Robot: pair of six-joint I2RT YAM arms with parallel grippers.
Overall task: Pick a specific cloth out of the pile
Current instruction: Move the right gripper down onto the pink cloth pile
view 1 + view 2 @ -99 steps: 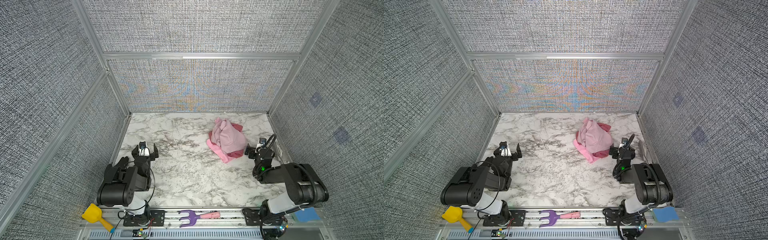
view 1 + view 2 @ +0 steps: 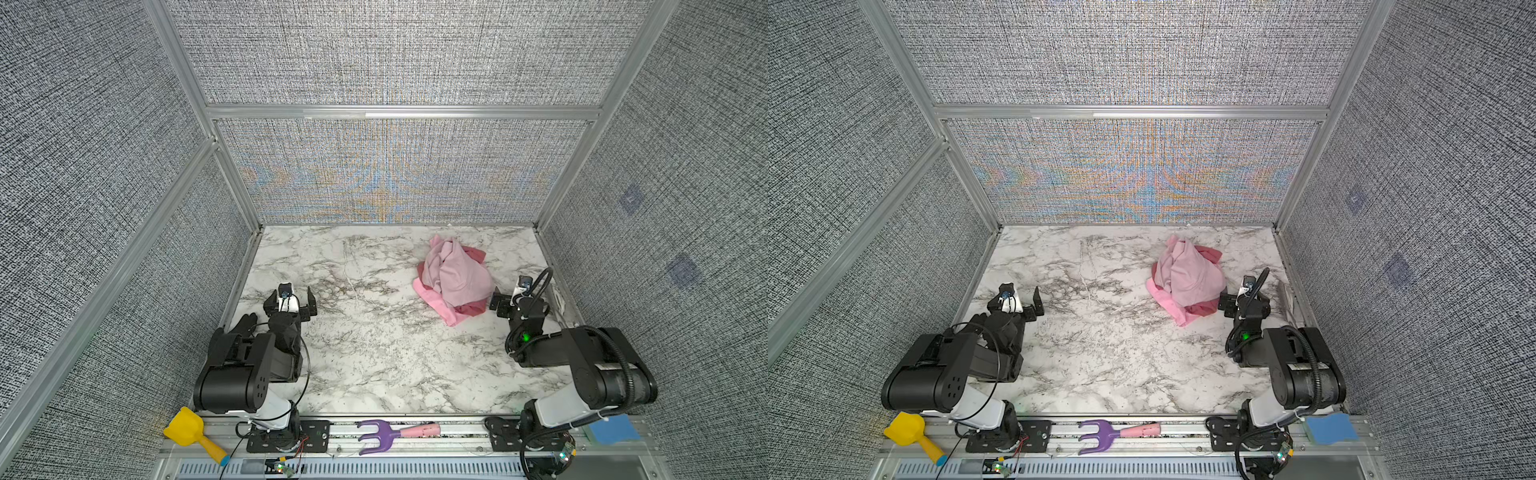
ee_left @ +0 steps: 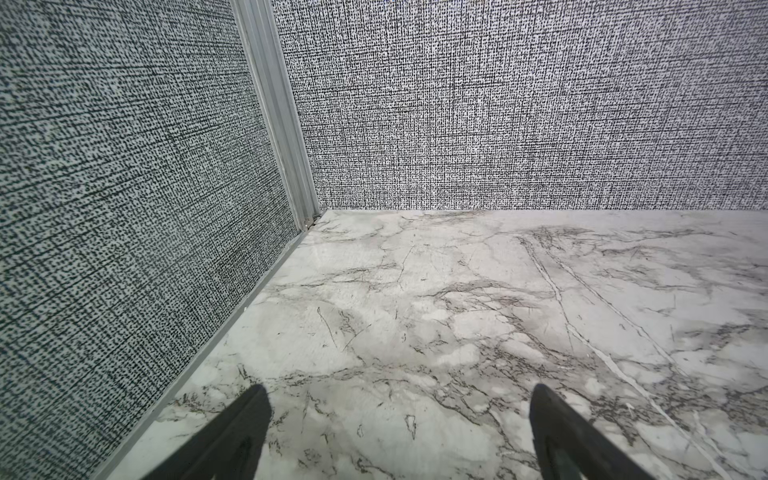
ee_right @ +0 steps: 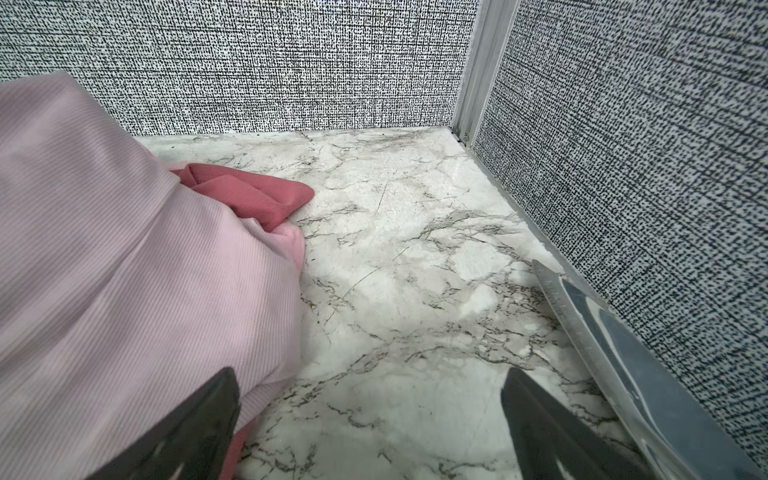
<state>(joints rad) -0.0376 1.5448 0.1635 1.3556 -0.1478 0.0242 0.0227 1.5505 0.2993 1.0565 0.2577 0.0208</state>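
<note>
Next, I close my right gripper on the front corner (image 2: pixel 452 321) of the brighter pink cloth, which is sticking out from under the light pink ribbed cloth.
The pile (image 2: pixel 453 282) (image 2: pixel 1187 282) lies on the marble tabletop at the back right. The cloth (image 2: pixel 457 272) (image 2: pixel 1192 274) (image 4: pixel 104 249), light pink and ribbed, drapes over the top, and a brighter pink edge of it sticks out at the front. A darker rose-red cloth (image 2: pixel 471 309) (image 4: pixel 249 191) shows beneath it. My right gripper (image 2: pixel 515 297) (image 2: pixel 1244 301) (image 4: pixel 370 372) is open just right of the pile. One of its fingers is against the cloth's edge, with only bare marble between the jaws. My left gripper (image 2: pixel 290 293) (image 2: pixel 1017 297) (image 3: pixel 399 388) is open over bare marble at the front left.
A shiny metal tool (image 4: pixel 602 353) lies along the foot of the right wall, close to my right gripper. On the front rail rest a yellow scoop (image 2: pixel 187 430), a purple rake (image 2: pixel 376 434) and a blue sponge (image 2: pixel 613 430). Grey fabric walls enclose three sides.
</note>
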